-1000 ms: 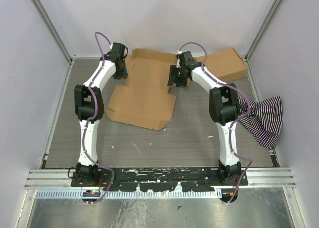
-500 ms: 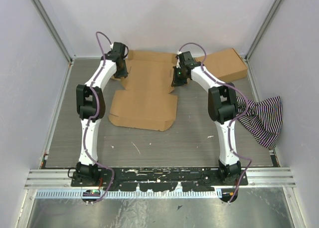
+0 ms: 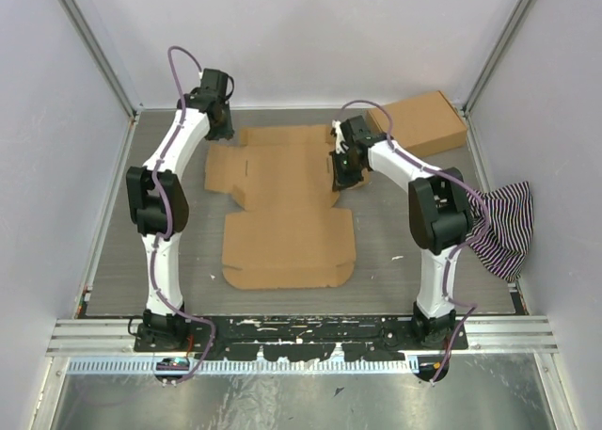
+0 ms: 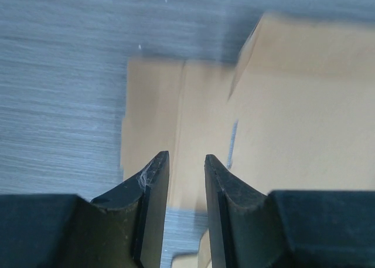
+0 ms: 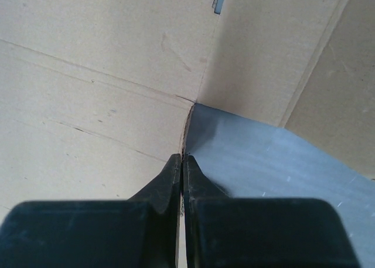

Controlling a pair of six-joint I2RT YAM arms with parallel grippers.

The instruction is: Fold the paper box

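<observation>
The end point(image 3: 242, 136) point(image 4: 245, 57) of the paper box's narrow far flap, at the corner beside the side flap below my left gripper, will be gripped by that gripper as I close it.
The paper box point(image 3: 282, 214) lies unfolded and flat on the grey table, a brown die-cut sheet with creases, flaps and thin slits. My right gripper point(image 3: 339, 178) is at its right edge, where a side flap meets the middle panel. In the right wrist view that gripper point(image 5: 182, 156) is shut on the cardboard edge of the box point(image 5: 88, 74). My left gripper point(image 3: 218, 119) hovers over the box's far left corner. Seen from the left wrist, it point(image 4: 184, 156) is open with nothing between its fingers, and a flap of the box point(image 4: 293, 121) lies below.
A compact flat brown carton point(image 3: 423, 121) lies at the back right, just behind the right arm. A black-and-white striped cloth point(image 3: 499, 225) is bunched against the right wall. White walls with metal rails enclose the table on three sides.
The right gripper closed on the box's edge. The box slid toward the near side and turned square to the table. The left gripper rose higher above the table.
</observation>
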